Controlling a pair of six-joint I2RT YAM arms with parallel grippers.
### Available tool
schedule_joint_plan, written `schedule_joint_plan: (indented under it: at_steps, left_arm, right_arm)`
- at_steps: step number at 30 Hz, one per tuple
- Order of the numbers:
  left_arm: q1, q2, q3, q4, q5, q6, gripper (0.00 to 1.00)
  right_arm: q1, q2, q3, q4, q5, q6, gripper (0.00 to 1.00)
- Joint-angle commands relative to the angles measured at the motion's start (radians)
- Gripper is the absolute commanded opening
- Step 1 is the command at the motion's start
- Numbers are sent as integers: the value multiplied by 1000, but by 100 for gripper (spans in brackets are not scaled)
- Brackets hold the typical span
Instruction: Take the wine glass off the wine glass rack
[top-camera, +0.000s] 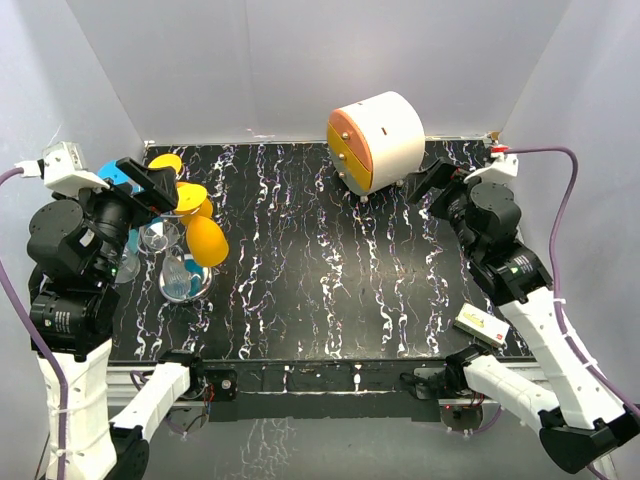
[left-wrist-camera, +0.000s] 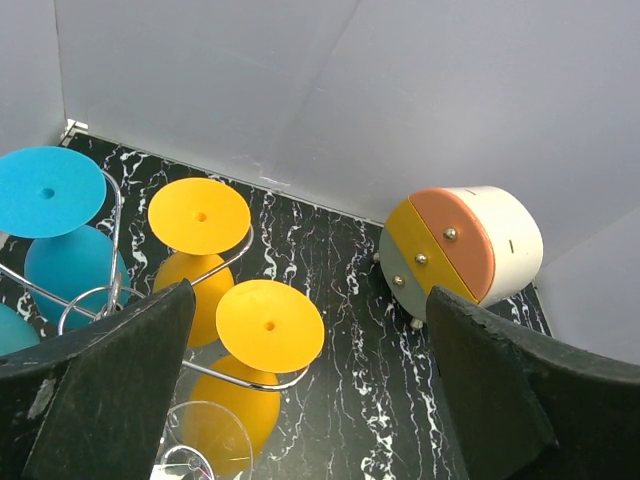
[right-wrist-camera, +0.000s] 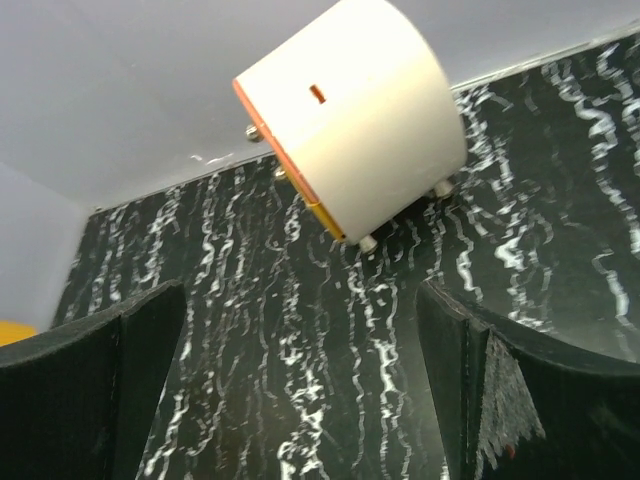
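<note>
One yellow wine glass is nearer the table's front edge, with the other yellow one behind it. My left gripper should close on the round foot (top-camera: 191, 198) (left-wrist-camera: 270, 326) of that nearer glass.
The wine glass rack (top-camera: 203, 283), a chrome wire stand on a shiny disc, stands at the table's left. Wine glasses hang on it upside down: yellow ones (top-camera: 207, 240), blue ones (top-camera: 120, 172) and a clear one (top-camera: 160, 235). My left gripper (top-camera: 158, 188) is open and empty, just above the rack. In the left wrist view my left gripper (left-wrist-camera: 310, 400) hangs over a yellow glass foot (left-wrist-camera: 268, 325) held in a curled wire arm (left-wrist-camera: 250, 384). A second yellow foot (left-wrist-camera: 198, 215) and a blue foot (left-wrist-camera: 45, 190) lie beyond. My right gripper (top-camera: 435, 185) is open and empty at the far right.
A round white-and-orange drawer cabinet (top-camera: 378, 140) stands at the back centre-right; it shows in the left wrist view (left-wrist-camera: 460, 250) and the right wrist view (right-wrist-camera: 350, 120), ahead of my right gripper (right-wrist-camera: 300, 400). White walls enclose the black marbled table (top-camera: 330, 270).
</note>
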Motion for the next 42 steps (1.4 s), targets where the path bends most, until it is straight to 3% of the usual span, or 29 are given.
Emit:
schedule_joint_plan:
  at_steps: [1,10,16,21,31,42]
  left_arm:
    - [24,20,53,-39,46,-37,99]
    - [41,62,146,-193,78,-31,99]
    - [44,46,144,-265,88,-49,99]
    - [45,38,142,-296,116,-70,99]
    - [29,56,154,-386,87,-50,99]
    - [-49,91,229,-566,-68,-11,97]
  right_arm:
    - [-19,-19,-48,128,-142,121,98]
    - [-34,58,-150,329,-474,268,98]
    - [-36,142,-170,508,-696,453,98]
    - [-18,250,-147,589,-793,648,94]
    - [331,493,38,683,-677,747,91]
    - [411,588,121,613,-618,634,88]
